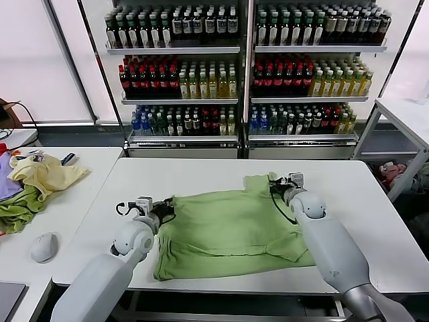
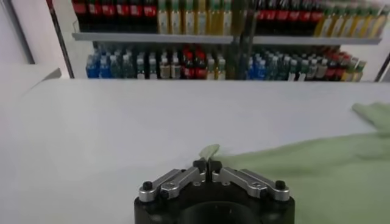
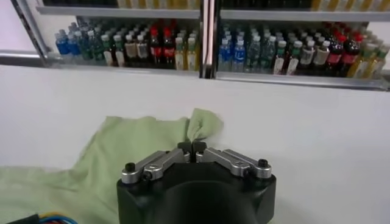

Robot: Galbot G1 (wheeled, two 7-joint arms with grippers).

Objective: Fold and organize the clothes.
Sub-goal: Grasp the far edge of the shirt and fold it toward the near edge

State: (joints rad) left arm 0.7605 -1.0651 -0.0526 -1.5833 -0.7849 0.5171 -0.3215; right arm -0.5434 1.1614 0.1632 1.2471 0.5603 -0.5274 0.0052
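I should let go of the shirt's far corner with my left gripper, setting it on the near folded strip's end (image 1: 175,247) closest to the grey mouse.
The light green polo shirt (image 1: 228,225) lies spread on the white table (image 1: 201,174), partly folded, with no collar, buttons or print showing. My left gripper (image 1: 167,208) is shut on the shirt's left edge; the left wrist view shows its jaws (image 2: 207,163) pinching a small tip of green fabric (image 2: 209,150). My right gripper (image 1: 275,186) is shut on the shirt's far right corner; the right wrist view shows its jaws (image 3: 191,146) pinching a bunched fold of the shirt (image 3: 204,123).
A side table (image 1: 74,201) at the left holds a pale yellow garment (image 1: 43,173), a darker green cloth (image 1: 17,208) and a grey mouse (image 1: 44,246). Shelves of bottles (image 1: 241,67) stand behind the table. A white bench (image 1: 405,114) stands at the right.
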